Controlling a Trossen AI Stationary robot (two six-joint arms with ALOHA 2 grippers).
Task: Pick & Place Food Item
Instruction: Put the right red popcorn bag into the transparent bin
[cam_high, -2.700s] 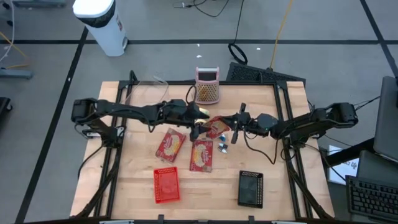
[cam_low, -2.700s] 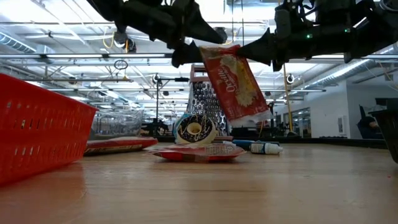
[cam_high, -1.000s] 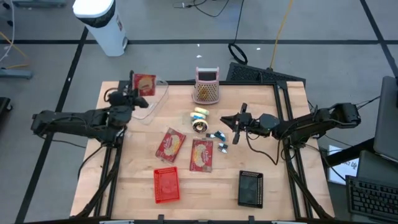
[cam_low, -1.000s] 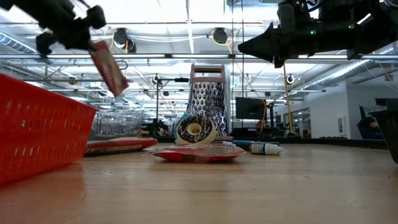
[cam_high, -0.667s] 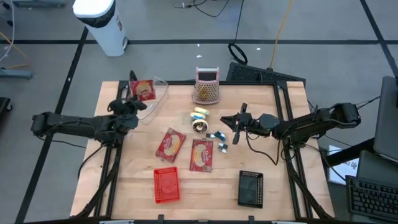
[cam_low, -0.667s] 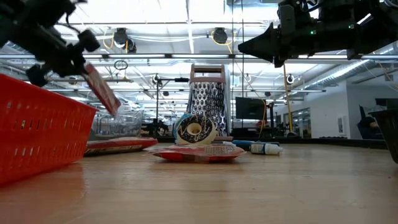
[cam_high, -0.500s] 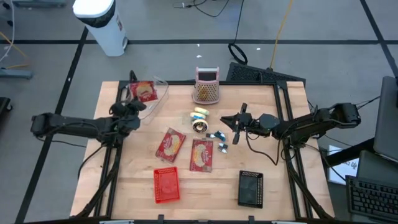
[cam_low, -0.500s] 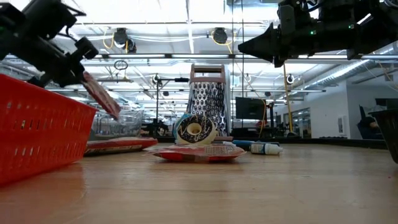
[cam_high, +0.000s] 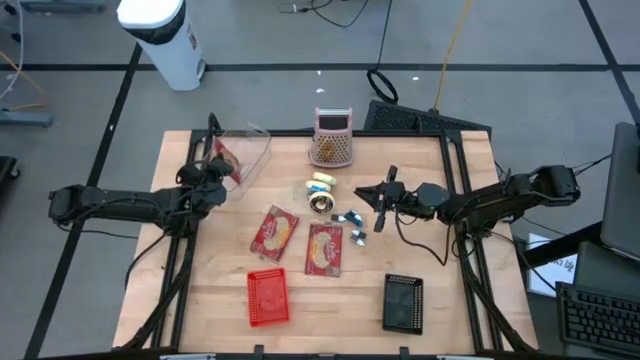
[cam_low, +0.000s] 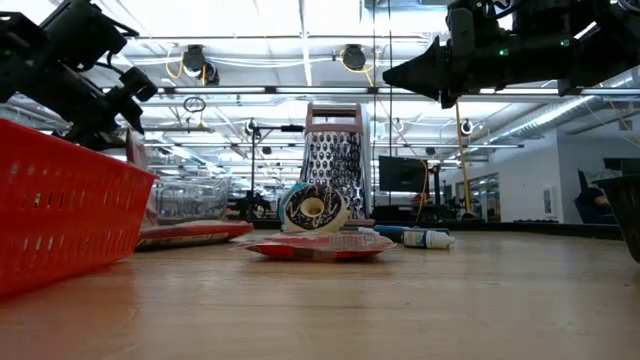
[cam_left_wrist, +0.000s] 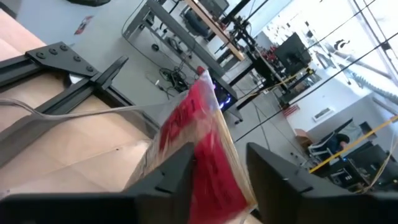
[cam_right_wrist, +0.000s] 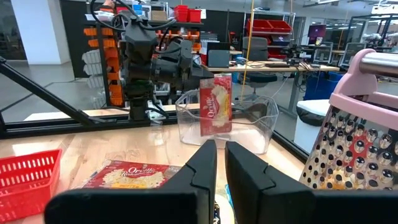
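The red popcorn packet stands upright in the clear container; next my left gripper pinches its upper part (cam_right_wrist: 219, 84) and tips it flat.
A red popcorn packet (cam_high: 226, 160) stands upright in the clear container (cam_high: 250, 150) at the table's far left; the right wrist view shows the packet (cam_right_wrist: 216, 104) on its lower edge inside the container (cam_right_wrist: 249, 124). My left gripper (cam_high: 213, 168) is open at the container's left side, and the packet (cam_left_wrist: 202, 130) rises between its fingers. My right gripper (cam_high: 360, 193) hangs shut above the table's middle right, holding nothing. My left gripper's fingers (cam_left_wrist: 174, 174) stand level on either side of the packet's upper part (cam_left_wrist: 211, 155), coming from the table's left. Whether they touch it I cannot tell. The packet stands upright with its lower edge in the container.
Two more red packets (cam_high: 273, 232) (cam_high: 323, 248) lie flat mid-table. A pink-handled grater (cam_high: 333, 138) stands at the far edge, with a doughnut (cam_high: 320, 203) and small items (cam_high: 350, 215) near it. A red basket (cam_high: 267, 298) and a black basket (cam_high: 403, 302) sit near the front.
My left gripper has moved only a little at the clear container, rolled its wrist and opened. The red packet, held tilted above the container before, has sunk into it and now stands upright.
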